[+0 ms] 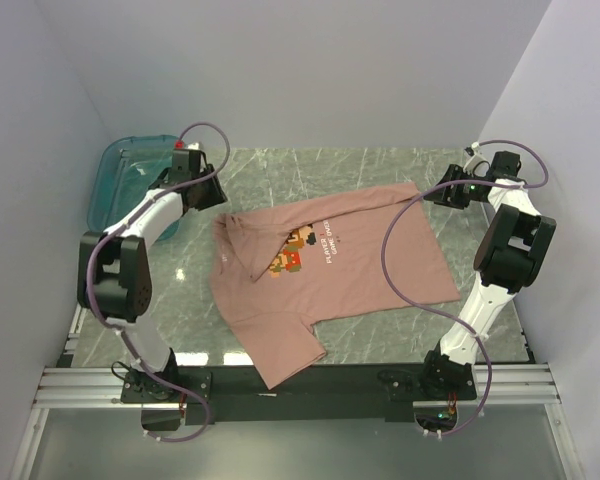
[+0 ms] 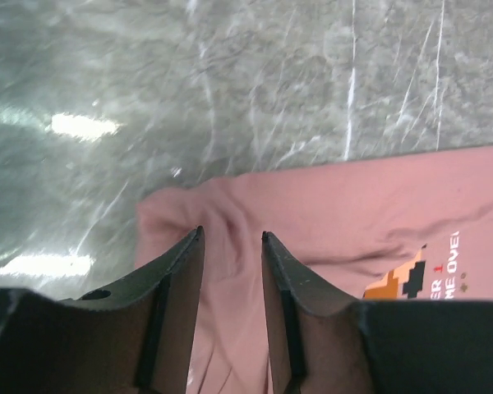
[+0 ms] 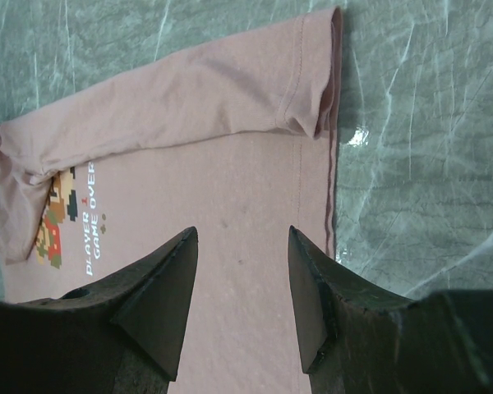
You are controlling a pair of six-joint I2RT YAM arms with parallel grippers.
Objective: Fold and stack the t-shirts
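Note:
The folded t-shirt is bunched up at its end by the tray, so the robot's left gripper needs to first pinch the t-shirt corner's tip [image 1: 218, 219] and pull it toward the tray.
A dusty-pink t-shirt [image 1: 330, 270] with a pixel-art character and white text lies spread on the marble table, its far edge folded over toward the print and one sleeve hanging toward the near edge. My left gripper [image 1: 218, 197] is open and empty above the shirt's far-left corner [image 2: 230, 213]. My right gripper [image 1: 435, 192] is open and empty above the shirt's far-right corner; its view shows the folded strip [image 3: 189, 98] and the hem.
A teal translucent tray [image 1: 130, 175] stands at the far left behind my left arm. Bare marble table [image 1: 310, 165] lies beyond the shirt. White walls close in on three sides. A black rail [image 1: 310, 380] runs along the near edge.

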